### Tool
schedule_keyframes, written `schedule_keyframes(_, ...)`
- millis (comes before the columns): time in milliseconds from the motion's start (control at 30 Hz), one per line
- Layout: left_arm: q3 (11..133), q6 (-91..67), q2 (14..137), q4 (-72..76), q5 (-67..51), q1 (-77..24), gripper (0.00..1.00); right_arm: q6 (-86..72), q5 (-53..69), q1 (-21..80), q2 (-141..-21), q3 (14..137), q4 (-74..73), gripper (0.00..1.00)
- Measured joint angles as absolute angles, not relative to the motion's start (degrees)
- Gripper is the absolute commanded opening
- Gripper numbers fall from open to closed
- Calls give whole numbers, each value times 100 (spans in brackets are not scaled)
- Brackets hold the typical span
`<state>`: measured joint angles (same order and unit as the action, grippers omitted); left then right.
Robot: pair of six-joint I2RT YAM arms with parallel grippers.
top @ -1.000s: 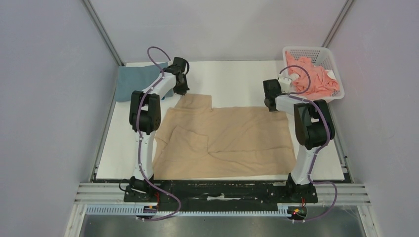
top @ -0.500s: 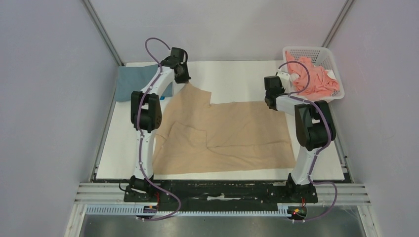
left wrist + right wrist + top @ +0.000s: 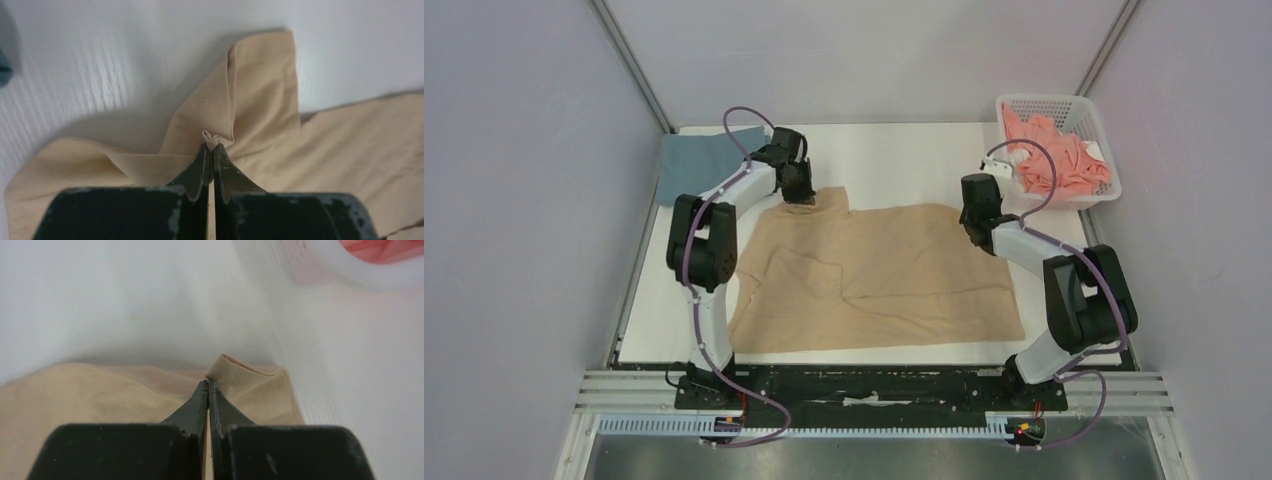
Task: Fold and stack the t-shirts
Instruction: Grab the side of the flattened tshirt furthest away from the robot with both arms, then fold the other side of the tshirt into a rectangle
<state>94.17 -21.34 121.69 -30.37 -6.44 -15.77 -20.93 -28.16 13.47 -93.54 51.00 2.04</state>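
Observation:
My left gripper will release the pinched far part onto the tan t-shirt's near part (image 3: 789, 317), at a spot that is close to the black rail.
A tan t-shirt (image 3: 874, 270) lies spread over the middle of the white table. My left gripper (image 3: 802, 195) is shut on a pinch of its far left part, near the sleeve (image 3: 260, 95); the pinched fold shows at the fingertips (image 3: 216, 139). My right gripper (image 3: 972, 228) is shut on its far right edge (image 3: 235, 371). A grey-blue shirt (image 3: 699, 160) lies folded at the far left. A coral pink shirt (image 3: 1054, 160) is bunched in the basket. The bright blue shirt is out of view.
A white lattice basket (image 3: 1096, 125) stands at the far right corner; its rim shows blurred in the right wrist view (image 3: 340, 270). Metal frame posts rise at the two far corners. The table's near edge meets a black rail (image 3: 864, 385).
Both grippers have moved toward the near side, dragging the tan shirt's far edge with them. The left one had lifted the sleeve up toward the far side half a second ago.

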Motion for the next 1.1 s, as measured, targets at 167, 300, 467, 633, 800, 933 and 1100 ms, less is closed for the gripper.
schedule_keyframes(167, 8294, -2137, 11026, -2633, -663, -1747, 2, -2082, -2818, 1577, -8672, 4626, 58, 0)
schedule_keyframes(300, 7570, -2158, 10267, -2438, -637, -1815, 2, -2075, -2856, 1756, -8114, 4309, -193, 0)
schedule_keyframes(467, 6589, -2274, 9247, -2318, -563, -1857, 2, -2078, -2880, 1800, -7566, 3988, -364, 0)
schedule_keyframes(633, 5697, -2510, 8125, -2198, -469, -1946, 2, -2075, -3015, 1800, -7303, 3848, -624, 0)
schedule_keyframes(800, 4921, -2829, 7220, -2082, -458, -2112, 2, -2078, -3103, 1802, -7022, 3699, -794, 0)
schedule_keyframes(933, 4434, -3028, 6628, -2137, -355, -2239, 2, -2080, -3135, 1802, -6827, 3562, -908, 0)
schedule_keyframes(1100, 4097, -3284, 5843, -2329, -198, -2300, 2, -2091, -3140, 1800, -6654, 3439, -1017, 0)
